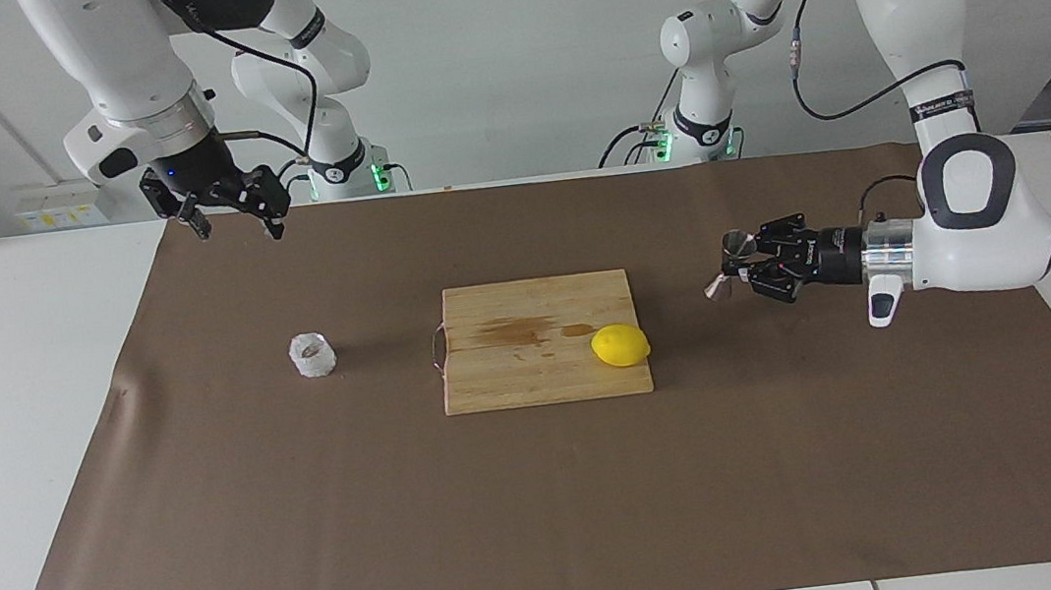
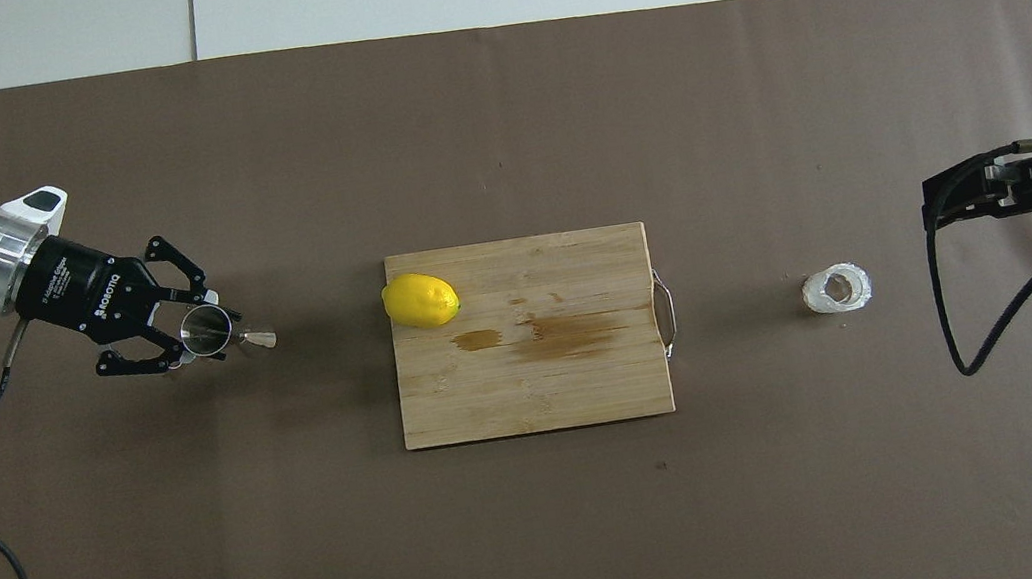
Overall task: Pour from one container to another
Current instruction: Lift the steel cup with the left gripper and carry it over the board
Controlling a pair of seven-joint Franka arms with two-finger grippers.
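Note:
Next, my left gripper puts the steel jigger down on the larger wet stain of the wooden cutting board (image 2: 566,319).
The steel jigger (image 1: 730,264) sits between the fingers of my left gripper (image 1: 742,265), which reaches in sideways high over the brown mat and is shut on it near the waist. The jigger leans, and its base is clear of the mat. It also shows in the overhead view (image 2: 209,333), in the left gripper (image 2: 197,336). The frosty glass cup (image 1: 313,355) stands upright on the mat toward the right arm's end, also seen in the overhead view (image 2: 837,290). My right gripper (image 1: 237,224) hangs open and empty, high above the mat (image 2: 938,205).
A wooden cutting board (image 1: 534,373) with a wet stain lies mid-table between cup and jigger (image 2: 531,398). A yellow lemon (image 1: 620,345) rests on its corner nearest the jigger (image 2: 421,300). The brown mat (image 1: 550,510) covers most of the white table.

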